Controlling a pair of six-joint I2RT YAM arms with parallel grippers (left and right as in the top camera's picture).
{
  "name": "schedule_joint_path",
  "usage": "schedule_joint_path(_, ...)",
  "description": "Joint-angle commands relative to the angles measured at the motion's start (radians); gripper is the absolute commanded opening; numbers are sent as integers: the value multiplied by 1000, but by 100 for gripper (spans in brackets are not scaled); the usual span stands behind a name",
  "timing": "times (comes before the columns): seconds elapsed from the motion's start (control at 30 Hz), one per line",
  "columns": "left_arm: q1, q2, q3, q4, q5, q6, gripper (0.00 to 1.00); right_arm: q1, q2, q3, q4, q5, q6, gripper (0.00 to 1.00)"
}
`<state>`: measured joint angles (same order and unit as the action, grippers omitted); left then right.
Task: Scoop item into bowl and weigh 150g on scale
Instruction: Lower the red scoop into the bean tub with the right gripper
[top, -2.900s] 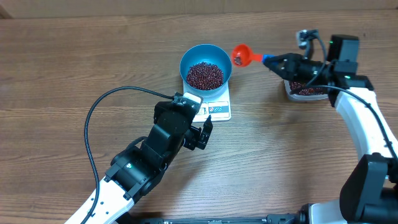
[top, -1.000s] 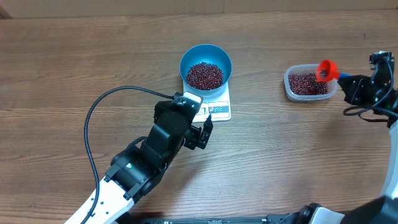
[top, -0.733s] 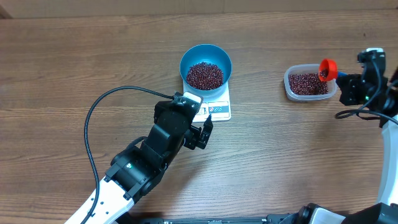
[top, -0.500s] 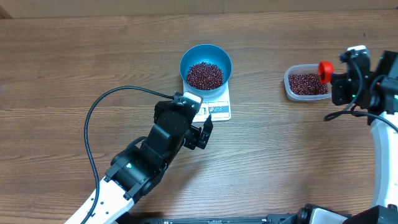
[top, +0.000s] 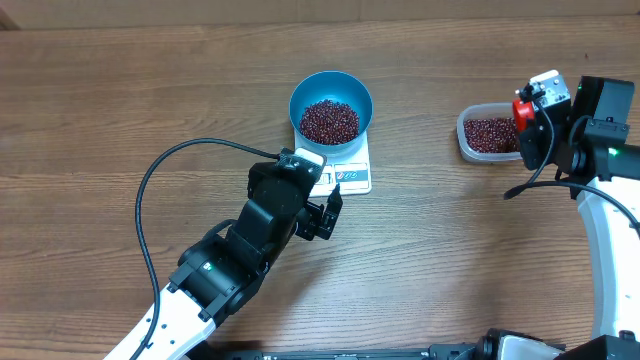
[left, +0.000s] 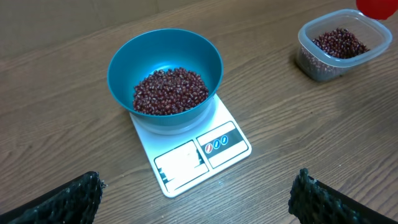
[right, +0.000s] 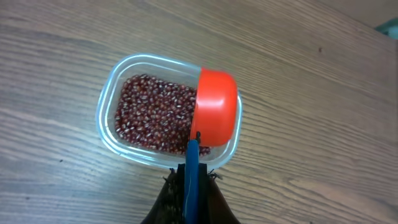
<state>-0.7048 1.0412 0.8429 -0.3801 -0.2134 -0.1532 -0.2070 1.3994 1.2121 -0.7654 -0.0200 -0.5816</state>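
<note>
Next, I let go of the red scoop with my right gripper on the beans (top: 496, 141) (right: 175, 129) near the front rim of the clear tub.
A blue bowl (top: 331, 104) (left: 165, 78) holding a pile of dark red-brown beans (top: 329, 120) (left: 170, 91) stands on the white scale (top: 346, 172) (left: 198, 152). My left gripper (top: 333, 208) (left: 198, 198) hangs open just in front of the scale, nothing between its fingers. My right gripper (top: 535, 140) (right: 191, 180) is shut on the blue handle of a red scoop (top: 523, 109) (right: 215, 114). The scoop's cup is turned bottom-up over the right end of a clear tub (top: 491, 133) (right: 163, 109) (left: 339, 44) of beans.
The left arm's black cable (top: 160, 175) loops over the wooden table (top: 120, 110) to the left of the scale. The clear tub sits at the far right, well apart from the bowl.
My right arm has swung in toward the tub from the left and turned, carrying the scoop over the tub's right end. The left arm, bowl and scale have stayed put.
</note>
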Motion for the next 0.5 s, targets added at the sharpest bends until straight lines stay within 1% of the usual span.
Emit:
schedule_joint_path(0.0, 4, -17, 6, 3, -6, 19, 100, 4, -8, 31, 22, 14, 98, 4)
schedule_joint_path(0.17, 4, -17, 6, 3, -6, 19, 100, 4, -8, 31, 43, -11, 313, 4)
schedule_joint_path(0.33, 4, -17, 6, 3, -6, 19, 100, 4, 2, 31, 34, -11, 619, 4)
schedule_joint_path(0.47, 4, -17, 6, 3, -6, 19, 99, 4, 25, 31, 11, -11, 812, 4)
